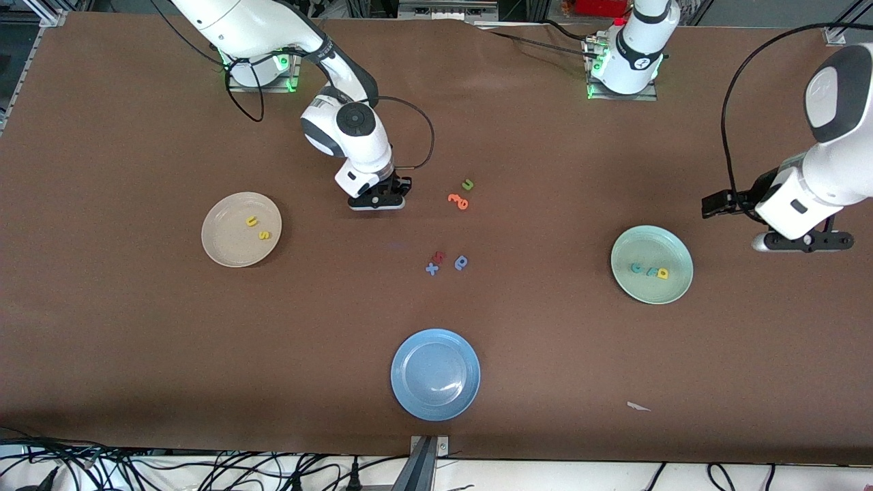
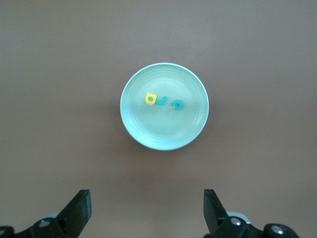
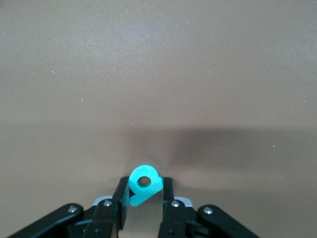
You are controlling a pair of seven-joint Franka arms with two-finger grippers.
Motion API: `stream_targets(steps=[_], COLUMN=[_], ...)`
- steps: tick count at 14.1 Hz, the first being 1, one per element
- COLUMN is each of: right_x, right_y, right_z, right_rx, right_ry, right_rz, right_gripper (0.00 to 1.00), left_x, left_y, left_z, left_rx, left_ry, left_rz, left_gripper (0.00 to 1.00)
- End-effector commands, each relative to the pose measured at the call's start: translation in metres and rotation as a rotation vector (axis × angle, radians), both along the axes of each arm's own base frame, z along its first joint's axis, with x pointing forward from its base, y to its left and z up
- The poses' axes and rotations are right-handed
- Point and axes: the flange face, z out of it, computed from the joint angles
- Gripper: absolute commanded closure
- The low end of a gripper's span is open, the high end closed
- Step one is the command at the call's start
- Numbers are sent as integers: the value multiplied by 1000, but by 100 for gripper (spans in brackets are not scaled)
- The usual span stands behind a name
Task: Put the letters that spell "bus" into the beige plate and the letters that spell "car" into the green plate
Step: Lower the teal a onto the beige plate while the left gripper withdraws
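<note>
The robot's right gripper needs to release the teal "b" in the beige plate (image 1: 258, 252) between the yellow "s" and the front rim.
My right gripper (image 1: 377, 202) is raised above the tabletop between the beige plate (image 1: 218, 254) and the loose letters, and it is shut on the teal "b (image 3: 144, 182)", which shows pinched between its fingers (image 3: 120, 194). A yellow "u" (image 1: 252, 221) and a yellow "s" (image 1: 263, 235) lie in the beige plate. The green plate (image 1: 675, 291) holds the teal "c" (image 2: 177, 104), teal "r" (image 2: 163, 101) and yellow "a" (image 2: 150, 98). My left gripper (image 2: 147, 208) hangs open and holds nothing, over bare table beside the green plate at the left arm's end.
A blue plate (image 1: 435, 374) sits near the front edge, with nothing in it. Loose in the middle lie a green "u" (image 1: 467, 184), two orange letters (image 1: 458, 201), a red letter (image 1: 440, 256), a blue "x" (image 1: 432, 269) and a blue rounded letter (image 1: 462, 262).
</note>
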Motion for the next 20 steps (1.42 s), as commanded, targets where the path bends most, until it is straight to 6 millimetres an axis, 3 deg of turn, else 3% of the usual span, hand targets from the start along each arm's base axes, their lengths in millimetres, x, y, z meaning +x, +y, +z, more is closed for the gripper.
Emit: stream_targets(steps=[1,5,9,15,18,20], right_x=[3,26,53,101,108,110], right_y=[4,-27,-104,-241,-278,-286], right_z=[4,39,65,66,66,65], right_rx=[-3,-87,-154,-192,-205,-204], right_ry=[-23,-60,-70,-20,13,18], right_rz=[5,45,134,327,365,366], right_gripper=[83,84,83,83,83,79], left_x=[-10,-16,-15,-14,-13,-9], left_y=[-6,-17,-11,-15,-16,-22], left_z=[26,54,58,66,66,71], left_rx=[-26,-25,-28,-27,-28,-28], left_ry=[9,-39,-45,-55,-58,-68], left_rz=[-15,-33,-36,-33,-34,-47], left_gripper=[0,0,0,0,0,0])
